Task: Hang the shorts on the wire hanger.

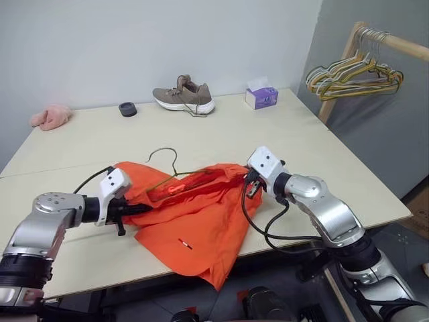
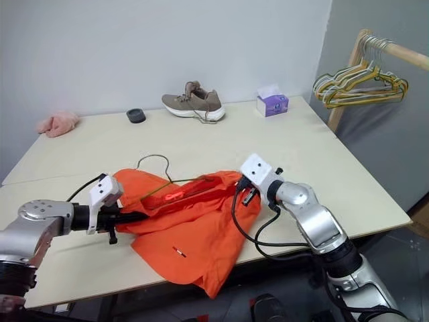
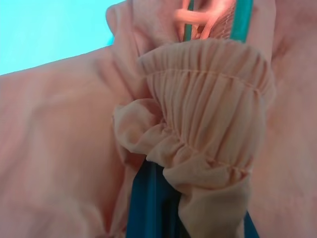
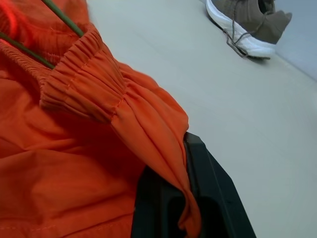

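My right gripper pinches a thin fold beyond the waistband's gathers; it should open, then grip the gathered end point(image 4: 118, 99) in line with the hanger before lifting.
The bright orange shorts point(image 1: 194, 225) lie spread on the table, one leg drooping over the front edge. The thin wire hanger point(image 1: 167, 155) lies on them: its hook pokes out at the back and its wires point(image 4: 59, 17) run into the gathered waistband point(image 3: 208, 99). My left gripper point(image 1: 142, 208) is shut on the waistband's left end, with fabric bunched between its fingers. At the right end of the waistband, my right gripper point(image 1: 247, 181) is shut on a fold of the shorts point(image 4: 158, 134), which drapes over its black finger point(image 4: 208, 188).
A brown sneaker point(image 1: 184, 97), a small black round object point(image 1: 127, 109) and a purple tissue box point(image 1: 261, 98) stand along the back of the table point(image 1: 315, 147). A pink cloth lump point(image 1: 50, 117) lies back left. Many hangers point(image 1: 352, 75) hang on a wooden rail at right.
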You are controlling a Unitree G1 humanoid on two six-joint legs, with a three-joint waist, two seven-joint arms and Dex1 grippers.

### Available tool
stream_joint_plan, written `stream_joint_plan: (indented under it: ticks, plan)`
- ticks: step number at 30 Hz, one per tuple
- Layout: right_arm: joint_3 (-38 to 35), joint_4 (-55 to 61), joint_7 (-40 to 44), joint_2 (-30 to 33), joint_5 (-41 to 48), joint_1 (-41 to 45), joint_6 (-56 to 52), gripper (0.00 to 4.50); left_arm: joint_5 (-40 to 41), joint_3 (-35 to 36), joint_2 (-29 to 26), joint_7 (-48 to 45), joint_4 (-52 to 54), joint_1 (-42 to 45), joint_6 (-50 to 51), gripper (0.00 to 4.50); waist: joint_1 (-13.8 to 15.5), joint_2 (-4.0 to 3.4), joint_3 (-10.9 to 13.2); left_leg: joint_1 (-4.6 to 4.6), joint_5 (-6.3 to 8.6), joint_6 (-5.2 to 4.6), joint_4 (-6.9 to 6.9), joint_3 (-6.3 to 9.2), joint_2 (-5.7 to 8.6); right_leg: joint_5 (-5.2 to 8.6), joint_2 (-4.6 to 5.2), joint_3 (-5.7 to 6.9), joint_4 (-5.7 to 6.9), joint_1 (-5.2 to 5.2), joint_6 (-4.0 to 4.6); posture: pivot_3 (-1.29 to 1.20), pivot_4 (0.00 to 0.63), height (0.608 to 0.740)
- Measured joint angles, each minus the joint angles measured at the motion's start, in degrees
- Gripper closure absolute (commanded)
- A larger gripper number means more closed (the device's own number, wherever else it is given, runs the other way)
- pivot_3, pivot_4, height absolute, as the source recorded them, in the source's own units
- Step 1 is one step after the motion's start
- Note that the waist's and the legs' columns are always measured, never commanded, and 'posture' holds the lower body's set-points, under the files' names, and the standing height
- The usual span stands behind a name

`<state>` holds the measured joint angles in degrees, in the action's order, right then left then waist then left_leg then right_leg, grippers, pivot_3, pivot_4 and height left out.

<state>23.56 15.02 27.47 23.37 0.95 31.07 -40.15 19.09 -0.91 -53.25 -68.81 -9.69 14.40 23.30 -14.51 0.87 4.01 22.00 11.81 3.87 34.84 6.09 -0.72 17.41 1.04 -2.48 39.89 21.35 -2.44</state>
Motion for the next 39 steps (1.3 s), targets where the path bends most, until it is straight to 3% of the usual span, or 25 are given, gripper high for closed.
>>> stream_joint_plan:
  ticks: [5,9,13,18,22,29,38,39]
  plan:
    - [1.49,-0.13,0.37,0.87,-3.36,0.73,1.45,4.47,-0.07,-2.53,1.38,-1.99,2.22,0.8,1.21,4.5,-0.03,0.0,0.0,0.02,0.0,0.0,0.0,0.0,0.0,0.0,0.0,0.01,-0.01,0.0,0.0,-0.25,0.0,0.74]
    - [2.52,3.35,6.44,5.27,-3.49,0.88,0.47,4.47,-0.59,-3.7,2.86,-2.03,2.27,2.28,1.27,4.5,0.06,-0.01,0.01,0.04,0.0,0.0,0.01,0.03,0.02,0.01,0.02,0.04,-0.04,-0.01,-0.01,-0.26,0.0,0.74]
    - [2.38,10.28,13.64,12.09,-1.31,-0.65,-1.91,3.52,-0.75,-4.48,4.11,-2.33,2.16,3.16,1.24,4.5,-0.13,0.02,-0.01,0.05,0.0,0.0,0.0,0.04,0.01,0.01,0.02,0.07,-0.14,-0.04,-0.02,-0.28,0.0,0.74]
    - [0.3,14.82,23.2,21.57,3.34,-1.61,-3.39,1.74,-1.18,-4.73,4.4,-3.33,2.06,3.29,1.24,4.5,-1.13,0.02,0.02,0.04,0.01,0.0,0.0,0.01,0.01,0.0,0.04,0.06,-0.19,-0.06,-0.03,-0.28,0.002,0.74]
    - [-3.25,16.24,26.32,23.85,6.33,-1.17,-4.63,0.41,-1.28,-4.97,4.65,-4.25,2.02,3.34,1.24,4.5,-2.01,0.05,0.01,0.03,0.01,0.01,0.0,0.02,0.01,0.0,0.04,0.08,-0.21,-0.07,-0.03,-0.29,0.002,0.74]
    - [0.04,12.52,26.59,22.03,4.92,0.86,-3.41,0.41,-1.58,-6.0,4.68,-5.83,2.3,3.57,1.09,4.5,-3.44,0.06,0.01,0.03,0.01,0.01,0.0,0.0,0.01,-0.01,0.05,0.06,-0.23,-0.08,-0.05,-0.29,0.0,0.74]
    - [9.06,-3.55,30.05,15.99,-1.05,7.86,5.61,0.41,-2.61,-6.58,4.68,-6.89,2.91,4.21,0.14,4.5,-3.59,0.05,0.02,0.04,0.01,0.01,0.0,0.01,0.03,-0.04,0.06,0.06,-0.27,-0.1,-0.1,-0.27,0.0,0.74]
    - [9.6,-5.62,31.04,15.21,-1.49,8.19,6.2,0.57,-2.7,-6.6,4.68,-6.92,3.32,4.21,0.08,4.5,-3.57,0.05,0.02,0.05,0.01,0.01,0.0,0.02,0.03,-0.04,0.06,0.07,-0.27,-0.1,-0.1,-0.27,0.0,0.74]
